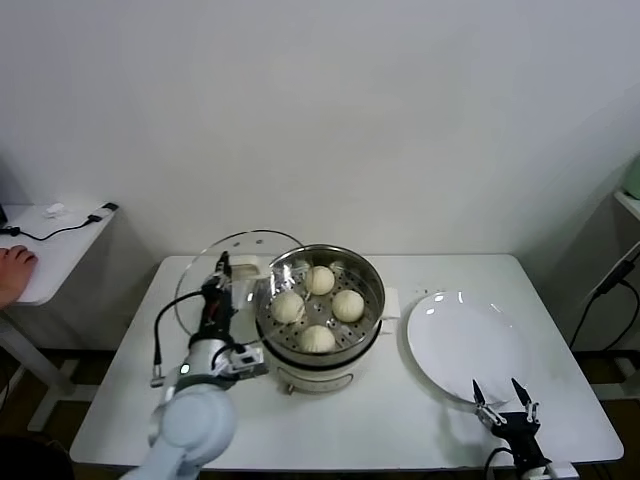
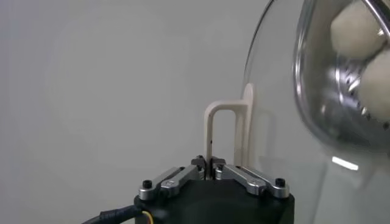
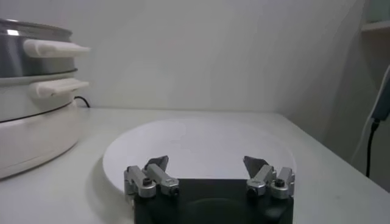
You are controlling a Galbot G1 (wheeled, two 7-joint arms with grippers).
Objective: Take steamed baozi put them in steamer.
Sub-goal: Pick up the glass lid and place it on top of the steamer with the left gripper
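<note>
The robot's left gripper will release the glass lid on the rim of the steel steamer [image 1: 318, 301], so that it covers the baozi.
The steel steamer [image 1: 372, 278] stands mid-table on its cream base, with several cream-white baozi [image 1: 320, 280] lying on its perforated tray. To its left, my left gripper [image 1: 224, 270] is shut on the cream handle [image 1: 246, 268] of the round glass lid [image 1: 196, 278], held roughly level and partly over the pot's left side. In the left wrist view the fingers of that gripper [image 2: 209, 165] pinch the handle [image 2: 222, 119], with the lid glass [image 2: 274, 115] and baozi [image 2: 356, 27] behind. My right gripper [image 1: 503, 392] [image 3: 207, 163] hangs open at the front right, holding nothing.
A bare white plate [image 1: 465, 345] [image 3: 195, 143] lies right of the steamer [image 3: 24, 61], just beyond the right gripper. A white side table [image 1: 55, 250] with cables stands far left, a person's hand [image 1: 15, 268] resting on it. A cable [image 1: 605, 285] hangs at the right.
</note>
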